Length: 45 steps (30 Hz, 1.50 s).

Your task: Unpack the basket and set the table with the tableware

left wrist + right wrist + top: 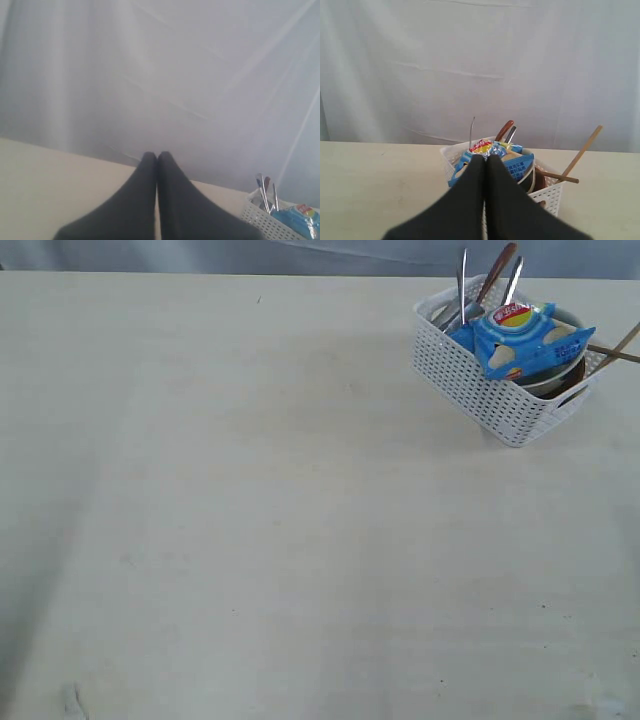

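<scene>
The blue snack bag's middle (pixel 533 326) (pixel 495 149), beside its red and yellow logo, should be the next place my right gripper goes to and closes on.
The white lattice basket (pixel 470 378) stands at the far right of the cream table (pixel 250 520). A blue snack bag (pixel 525 340) lies on top of a white bowl (pixel 560 378) inside it. Steel cutlery (pixel 462 285) and a dark red spoon (pixel 497 270) stick up at its back; wooden chopsticks (pixel 618 348) poke out over its right end. Neither gripper shows in the exterior view. My right gripper (pixel 486 159) is shut and empty, facing but well back from the basket (pixel 547 197) and its snack bag (pixel 517 162). My left gripper (pixel 157 156) is shut and empty, well away from the basket (pixel 272 225).
A pale grey curtain (pixel 480 65) hangs behind the table's far edge. The basket sits close to that edge.
</scene>
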{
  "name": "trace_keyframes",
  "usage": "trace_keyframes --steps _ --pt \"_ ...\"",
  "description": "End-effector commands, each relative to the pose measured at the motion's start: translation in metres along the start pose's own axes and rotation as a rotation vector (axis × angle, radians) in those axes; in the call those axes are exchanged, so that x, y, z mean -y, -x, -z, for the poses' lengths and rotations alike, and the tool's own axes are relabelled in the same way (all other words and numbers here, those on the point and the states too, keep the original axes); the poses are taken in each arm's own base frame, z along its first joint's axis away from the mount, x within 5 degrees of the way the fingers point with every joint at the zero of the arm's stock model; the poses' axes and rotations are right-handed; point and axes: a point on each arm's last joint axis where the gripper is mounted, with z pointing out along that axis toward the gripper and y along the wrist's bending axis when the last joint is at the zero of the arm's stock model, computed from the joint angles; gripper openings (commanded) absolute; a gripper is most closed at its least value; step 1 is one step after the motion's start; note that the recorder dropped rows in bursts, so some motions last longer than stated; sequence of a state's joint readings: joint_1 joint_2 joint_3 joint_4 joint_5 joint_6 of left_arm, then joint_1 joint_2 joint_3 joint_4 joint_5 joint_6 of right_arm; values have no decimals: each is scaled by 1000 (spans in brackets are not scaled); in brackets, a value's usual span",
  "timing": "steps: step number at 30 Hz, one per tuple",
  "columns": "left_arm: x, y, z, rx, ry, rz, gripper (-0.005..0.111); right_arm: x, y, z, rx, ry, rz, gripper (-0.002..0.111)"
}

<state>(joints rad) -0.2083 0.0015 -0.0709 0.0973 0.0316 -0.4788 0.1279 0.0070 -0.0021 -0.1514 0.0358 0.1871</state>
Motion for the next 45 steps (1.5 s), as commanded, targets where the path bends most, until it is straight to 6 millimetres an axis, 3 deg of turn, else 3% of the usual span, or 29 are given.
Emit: trace_keyframes --steps 1,3,6,10,15,18,23,28,32,38,42,45 --pt "-5 -13 -1 -49 17 -4 0 -1 2 1 29 8 13 0" --pt "-7 -18 -1 -47 13 -4 0 -1 6 1 69 18 -79 0" --pt "-8 -22 -1 -57 17 -4 0 -1 11 1 126 39 -424 0" --pt "-13 -31 0 -157 69 16 0 1 18 3 208 62 -676 0" --pt "-14 -32 0 -172 79 33 0 4 29 6 338 83 -744 0" --pt "-17 -41 3 -268 126 88 0 9 36 9 430 79 -852 0" --pt "-16 -42 3 -273 124 128 0 16 41 12 530 100 -1062 0" --pt "-16 -41 3 -268 123 119 0 8 47 6 341 95 -1082 0" --pt "-16 -40 2 -260 117 109 0 0 74 3 255 103 -902 0" --pt "-15 -37 1 -222 106 162 0 -3 122 -6 277 104 -715 0" --pt "-14 -34 1 -193 86 76 0 -4 142 -19 278 94 -673 0" --pt "-17 -41 3 -271 117 51 0 -2 155 -24 390 110 -685 0"
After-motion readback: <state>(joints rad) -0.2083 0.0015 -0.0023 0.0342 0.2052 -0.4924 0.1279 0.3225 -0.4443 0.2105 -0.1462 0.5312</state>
